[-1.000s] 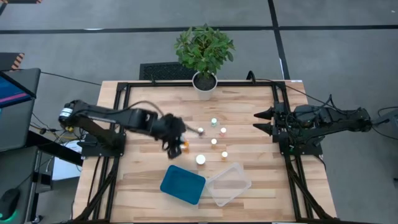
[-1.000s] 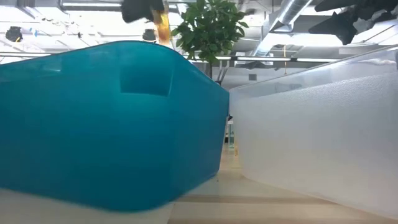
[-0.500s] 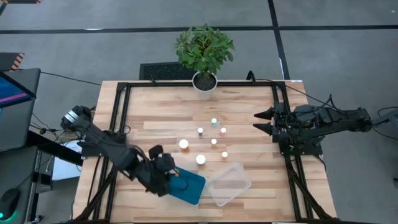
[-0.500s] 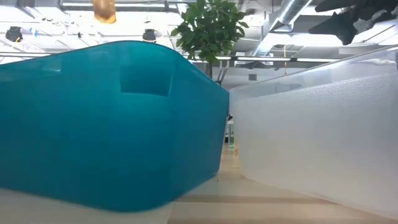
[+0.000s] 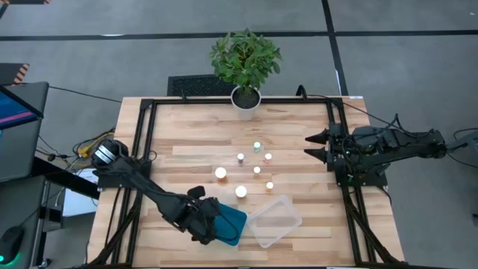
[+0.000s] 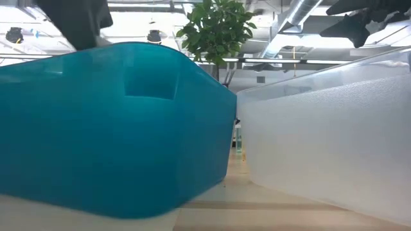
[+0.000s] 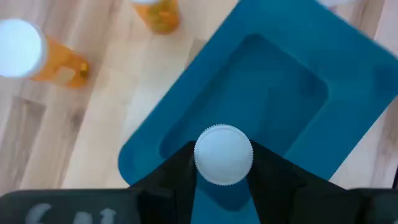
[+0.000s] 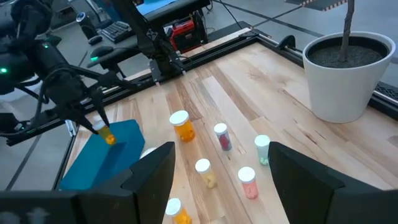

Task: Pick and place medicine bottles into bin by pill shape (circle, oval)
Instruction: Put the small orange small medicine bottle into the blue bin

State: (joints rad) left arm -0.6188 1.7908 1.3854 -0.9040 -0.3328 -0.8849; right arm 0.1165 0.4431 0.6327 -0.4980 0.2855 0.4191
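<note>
My left gripper is going to release the medicine bottle inside the blue bin, and I will let it go at the end (image 5: 220, 215) (image 7: 190, 157) farthest from the clear bin.
My left gripper (image 5: 208, 222) is shut on a small medicine bottle (image 7: 223, 154) with a white cap and an orange body. It hangs over the blue bin (image 5: 228, 224), near the bin's left end. In the right wrist view the orange body (image 8: 107, 135) shows below the fingers, above the bin (image 8: 118, 152). Several more bottles stand upright on the wood, two of them wider (image 5: 221, 173) (image 5: 241, 191). My right gripper (image 5: 307, 146) waits open at the table's right side, above the table. My left gripper pinches the bottle at the sides of its white cap (image 7: 200, 163), one finger (image 7: 177, 174) on each side. The fingers slant steeply down from the table's left. The bottle is lifted clear, cap toward the wrist, and its orange body (image 8: 109, 138) hangs tilted below the fingertips.
A clear bin (image 5: 275, 220) lies right of the blue one, touching it. A potted plant (image 5: 246, 63) stands at the far edge. Black frame rails (image 5: 146, 142) run along both sides. Bare wood lies left of the blue bin.
My left gripper has carried the bottle from the middle of the table toward the near edge and downward, ending over the blue bin. It has tipped to point more steeply down. The bottle stays in the hold. A wide bottle it was hiding now shows.
</note>
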